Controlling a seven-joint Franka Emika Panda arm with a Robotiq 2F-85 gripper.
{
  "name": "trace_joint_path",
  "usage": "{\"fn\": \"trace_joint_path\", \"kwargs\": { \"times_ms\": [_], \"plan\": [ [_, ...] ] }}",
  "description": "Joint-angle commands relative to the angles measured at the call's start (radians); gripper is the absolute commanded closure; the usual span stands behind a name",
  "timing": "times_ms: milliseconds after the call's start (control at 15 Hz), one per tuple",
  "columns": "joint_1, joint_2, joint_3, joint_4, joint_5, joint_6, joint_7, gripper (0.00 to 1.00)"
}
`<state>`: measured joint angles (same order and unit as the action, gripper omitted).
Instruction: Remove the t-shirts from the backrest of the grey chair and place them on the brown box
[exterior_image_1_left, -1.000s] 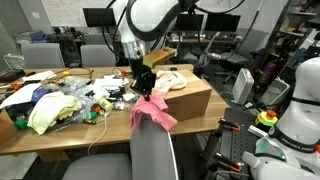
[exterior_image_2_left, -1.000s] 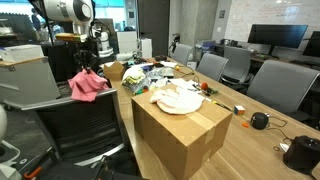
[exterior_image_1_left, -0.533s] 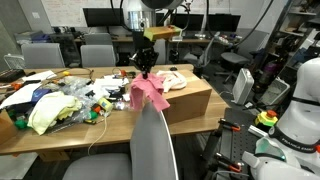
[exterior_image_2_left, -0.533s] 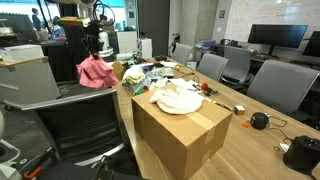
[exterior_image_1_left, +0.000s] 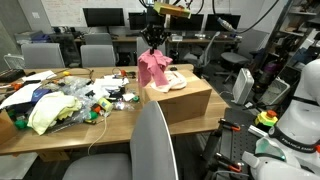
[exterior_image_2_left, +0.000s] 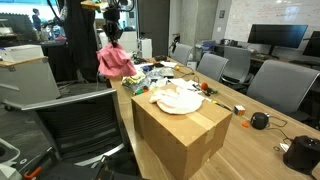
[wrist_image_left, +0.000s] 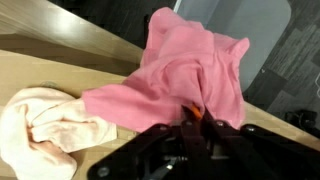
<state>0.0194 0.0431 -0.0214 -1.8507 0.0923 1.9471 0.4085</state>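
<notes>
Next, my gripper lets go of the pink t-shirt on top of the cream t-shirt (wrist_image_left: 52, 132) that lies on the brown box.
My gripper (exterior_image_1_left: 152, 42) is shut on a pink t-shirt (exterior_image_1_left: 153, 68), which hangs from it in the air just past one end of the brown box (exterior_image_1_left: 185, 100). In an exterior view the shirt (exterior_image_2_left: 115, 62) hangs past the far end of the box (exterior_image_2_left: 180, 135). A cream t-shirt (exterior_image_1_left: 171, 81) lies on top of the box; it shows as a pale heap (exterior_image_2_left: 176, 98) there. In the wrist view the pink shirt (wrist_image_left: 190, 80) fills the middle, pinched at my jaws (wrist_image_left: 192, 116), with the cream shirt (wrist_image_left: 45, 125) below it. The grey chair's backrest (exterior_image_1_left: 153, 145) is bare.
The long wooden table (exterior_image_1_left: 60, 128) holds a clutter of small objects and a yellow cloth (exterior_image_1_left: 48, 110). Office chairs (exterior_image_2_left: 225, 70) line the table's far side. The white base of my own arm (exterior_image_1_left: 298, 105) stands at one end. Monitors (exterior_image_1_left: 105, 17) are behind.
My gripper has lifted the pink t-shirt off the grey chair's backrest and carried it up and over toward the brown box.
</notes>
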Motion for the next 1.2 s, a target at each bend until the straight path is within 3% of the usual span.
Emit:
{"fn": "trace_joint_path", "kwargs": {
  "times_ms": [0,533,800,1133],
  "plan": [
    [-0.057,-0.043,-0.040,0.027,0.062,-0.027,0.020,0.98],
    [-0.174,-0.116,-0.138,-0.003,0.106,0.021,0.094,0.98],
    [-0.217,-0.137,-0.168,-0.014,0.085,0.054,0.196,0.98],
    [-0.250,-0.153,-0.182,-0.028,0.062,0.215,0.356,0.98]
  ]
}}
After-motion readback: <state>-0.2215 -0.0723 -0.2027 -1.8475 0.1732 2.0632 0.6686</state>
